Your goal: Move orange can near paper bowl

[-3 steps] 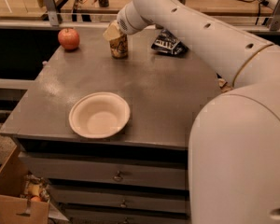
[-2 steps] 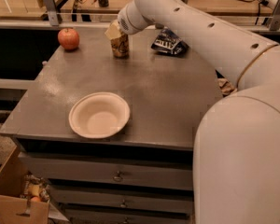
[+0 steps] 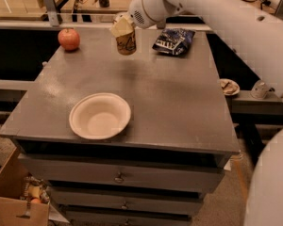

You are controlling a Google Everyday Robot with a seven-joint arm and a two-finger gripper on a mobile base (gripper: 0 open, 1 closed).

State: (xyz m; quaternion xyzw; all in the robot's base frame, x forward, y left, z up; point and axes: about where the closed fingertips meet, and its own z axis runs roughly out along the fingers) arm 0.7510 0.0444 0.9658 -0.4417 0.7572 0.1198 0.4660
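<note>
My gripper will set the orange can on the table (image 3: 126,95) close behind the paper bowl's rim, toward the snack bag. I will let go of it there.
The orange can (image 3: 127,44), tan-orange with dark print, is at the far middle of the grey table (image 3: 179,102). My gripper (image 3: 122,28) comes in from the upper right with pale fingers closed over the can's top, and the can seems to hang just above the table. The paper bowl (image 3: 100,116), off-white and wide-rimmed, sits empty near the table's front left, well in front of the can.
A red apple (image 3: 69,39) sits at the far left corner. A dark blue snack bag (image 3: 173,41) lies at the far right. My white arm (image 3: 236,18) spans the upper right. Drawers are below the tabletop, and a cardboard box (image 3: 14,197) stands on the floor at the left.
The can, held in my gripper, has shifted slightly to the right and a little up. The bowl, apple and bag have not moved.
</note>
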